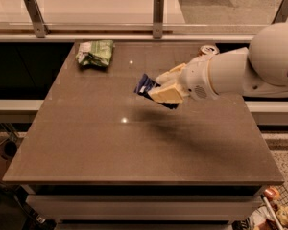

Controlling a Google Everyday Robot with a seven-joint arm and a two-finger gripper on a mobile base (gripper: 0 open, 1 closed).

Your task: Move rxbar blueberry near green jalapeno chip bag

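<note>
The robot's gripper should release the rxbar blueberry on the table (151,88) between the chip bag and the orange drink can.
The rxbar blueberry (145,84), a dark blue wrapper, is held in my gripper (164,86), lifted above the middle of the brown table (86,143). Its left end sticks out past the cream fingers (166,94). The gripper is shut on the bar. The green jalapeno chip bag (94,52), light green and wrinkly, lies at the table's far left corner, well to the left of and beyond the bar. My white arm reaches in from the right.
An orange drink can (209,49) stands at the far right, mostly hidden behind my arm. A railing with metal posts (157,11) runs along the table's far edge. A shadow falls on the table under the gripper.
</note>
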